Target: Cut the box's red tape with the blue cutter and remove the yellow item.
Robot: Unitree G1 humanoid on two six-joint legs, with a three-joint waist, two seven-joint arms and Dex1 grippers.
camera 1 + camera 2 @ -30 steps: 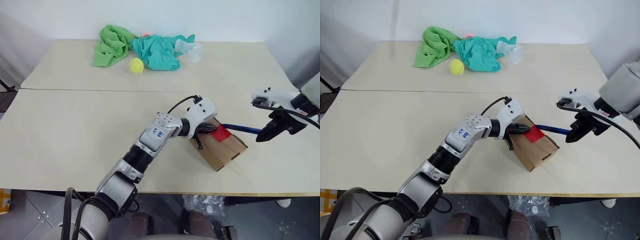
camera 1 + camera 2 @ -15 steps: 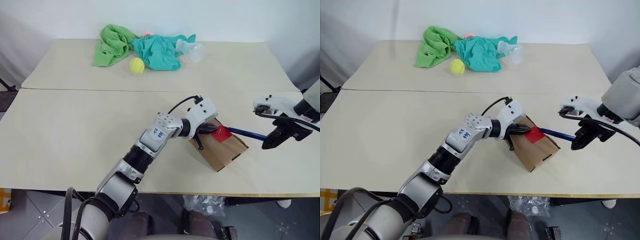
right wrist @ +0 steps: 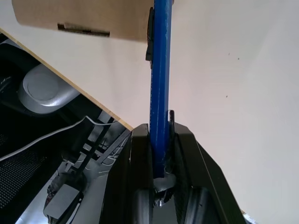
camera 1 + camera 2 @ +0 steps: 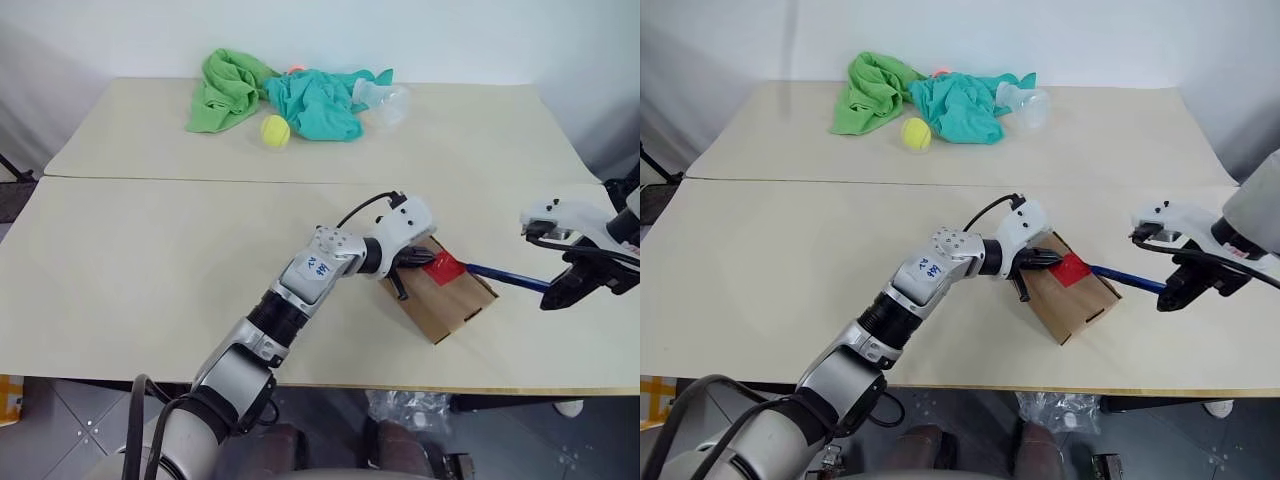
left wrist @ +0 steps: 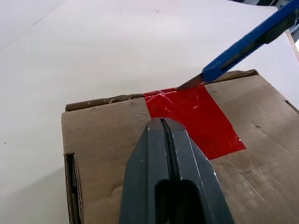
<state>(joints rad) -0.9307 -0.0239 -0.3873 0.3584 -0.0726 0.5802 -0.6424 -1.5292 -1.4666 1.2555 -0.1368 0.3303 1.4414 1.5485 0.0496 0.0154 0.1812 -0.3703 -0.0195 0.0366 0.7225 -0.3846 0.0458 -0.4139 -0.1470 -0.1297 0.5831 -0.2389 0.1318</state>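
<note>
The blue cutter will go down from my right gripper onto the bare table (image 4: 505, 277) (image 3: 180, 30), next to the taped side of the brown box.
The brown box (image 4: 450, 301) lies near the table's front edge, with the red tape (image 4: 442, 267) across its top seam. My left gripper (image 4: 420, 259) is shut, its fingers (image 5: 169, 154) pressed on the box top at the tape's near edge. To the right, my right gripper (image 4: 558, 295) is shut on the blue cutter (image 4: 505, 277). The cutter's blade tip (image 5: 189, 82) touches the far edge of the tape (image 5: 194, 114).
At the table's far side lie a green cloth (image 4: 224, 90), a teal cloth (image 4: 315, 102), a clear plastic piece (image 4: 380, 100) and a yellow-green tennis ball (image 4: 273, 130). A seam (image 4: 200, 181) joins the two tabletops. The table's front edge (image 4: 420, 386) runs close in front of the box.
My right gripper has drawn back to the right with the cutter, pulling the blade across the tape toward its far edge. The left gripper and box have stayed put.
</note>
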